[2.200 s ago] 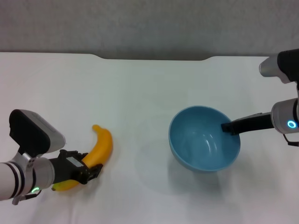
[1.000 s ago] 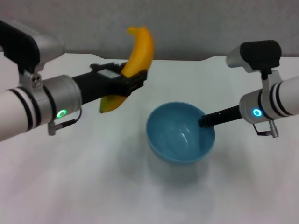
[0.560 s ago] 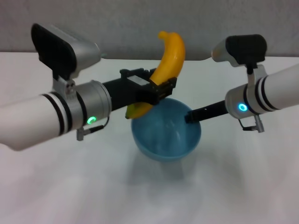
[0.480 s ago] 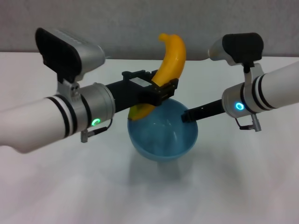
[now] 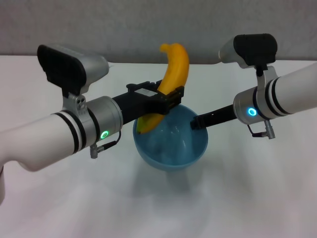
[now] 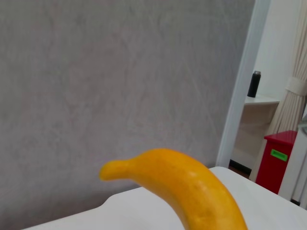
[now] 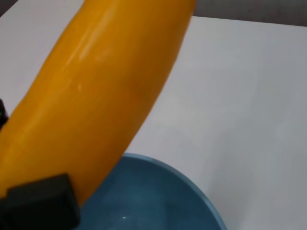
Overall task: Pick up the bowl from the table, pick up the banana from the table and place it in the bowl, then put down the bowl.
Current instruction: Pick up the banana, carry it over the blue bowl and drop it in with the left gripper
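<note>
The banana is to go inside the light-blue bowl. My left gripper will release it there, leaning [image 5: 178, 115] against the bowl's far rim.
My left gripper [image 5: 170, 95] is shut on the yellow-orange banana [image 5: 174, 69] and holds it nearly upright. The banana's lower end is above the light-blue bowl [image 5: 171, 146]. My right gripper [image 5: 195, 123] is shut on the bowl's right rim and holds the bowl a little above the white table [image 5: 247, 198], with its shadow below. The left wrist view shows the banana [image 6: 192, 187] against the grey wall. The right wrist view shows the banana [image 7: 105, 86] close above the bowl's rim [image 7: 163, 196].
The table's far edge with its notch [image 5: 208, 63] lies behind the arms. The left arm's thick white forearm [image 5: 44, 139] crosses the left half of the table. A red bin [image 6: 278, 158] and a dark bottle [image 6: 253, 84] stand far off in the room.
The banana and the bowl were lifted off the table and brought together at the middle. In the last half second the banana has sunk slightly and shifted left over the bowl.
</note>
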Controlling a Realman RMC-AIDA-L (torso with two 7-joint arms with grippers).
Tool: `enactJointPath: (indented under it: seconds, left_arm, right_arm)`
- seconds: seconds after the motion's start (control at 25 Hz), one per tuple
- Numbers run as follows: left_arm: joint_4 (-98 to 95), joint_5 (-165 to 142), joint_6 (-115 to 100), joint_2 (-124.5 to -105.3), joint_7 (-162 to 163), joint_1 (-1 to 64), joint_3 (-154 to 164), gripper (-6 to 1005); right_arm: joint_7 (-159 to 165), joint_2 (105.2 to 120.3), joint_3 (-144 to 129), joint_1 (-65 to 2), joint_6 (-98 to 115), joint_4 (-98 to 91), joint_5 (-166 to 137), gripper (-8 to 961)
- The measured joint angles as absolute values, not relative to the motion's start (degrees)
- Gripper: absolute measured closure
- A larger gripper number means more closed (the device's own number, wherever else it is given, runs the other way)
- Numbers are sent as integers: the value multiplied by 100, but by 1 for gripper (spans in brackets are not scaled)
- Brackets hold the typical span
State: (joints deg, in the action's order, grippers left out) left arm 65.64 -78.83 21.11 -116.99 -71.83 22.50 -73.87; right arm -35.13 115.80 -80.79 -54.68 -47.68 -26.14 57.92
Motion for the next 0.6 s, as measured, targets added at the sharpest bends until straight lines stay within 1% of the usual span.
enactJointPath:
  seconds: [0.6]
  left_arm:
    - [5841,-5189,2051,-11716,-9218,2205,-7130,503]
  right_arm:
    - [-3446,11544,-8044,-5461,-4786,-2695,5791,867]
